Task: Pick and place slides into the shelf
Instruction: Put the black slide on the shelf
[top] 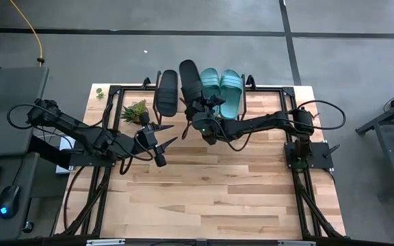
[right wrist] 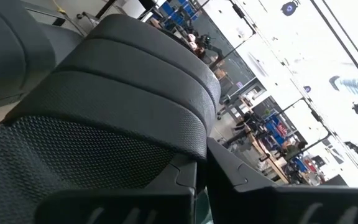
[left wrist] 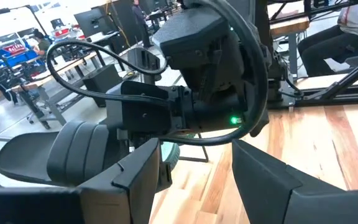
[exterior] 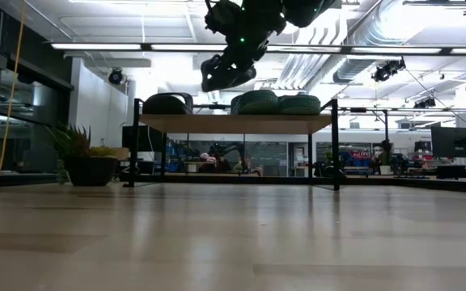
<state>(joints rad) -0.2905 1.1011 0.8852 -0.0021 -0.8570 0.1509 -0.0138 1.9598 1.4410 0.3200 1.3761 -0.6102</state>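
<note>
Next, I release the black slide on the shelf (top: 185, 92), between the other black slide and the teal slides, with my right gripper.
The shelf (top: 269, 92) stands at the table's far edge. On its plank top lie one black slide (top: 166, 92) at the left and two teal slides (top: 209, 87) (top: 231, 92) at the right, also seen in the low view (exterior: 167, 103) (exterior: 255, 102) (exterior: 299, 104). My right gripper (top: 200, 113) is shut on the second black slide (top: 190, 80), held above the gap between them (exterior: 227, 73). My left gripper (top: 163, 140) is open and empty, over the table just near of the shelf's left part (left wrist: 197, 186). My right gripper holds the black slide by its near end (right wrist: 166, 168), just behind the ribbed strap (right wrist: 135, 93). It comes from the table's near side, along the slide. The slide is lifted clear above the shelf top, tilted. The fingers (right wrist: 272, 186) hide the exact place of contact.
A small potted plant (top: 135, 111) stands on the table by the shelf's left legs, close to my left gripper. The shelf's black frame legs (exterior: 334, 145) stand on the tabletop. The wide wooden tabletop (top: 217, 198) stretches toward the near edge.
</note>
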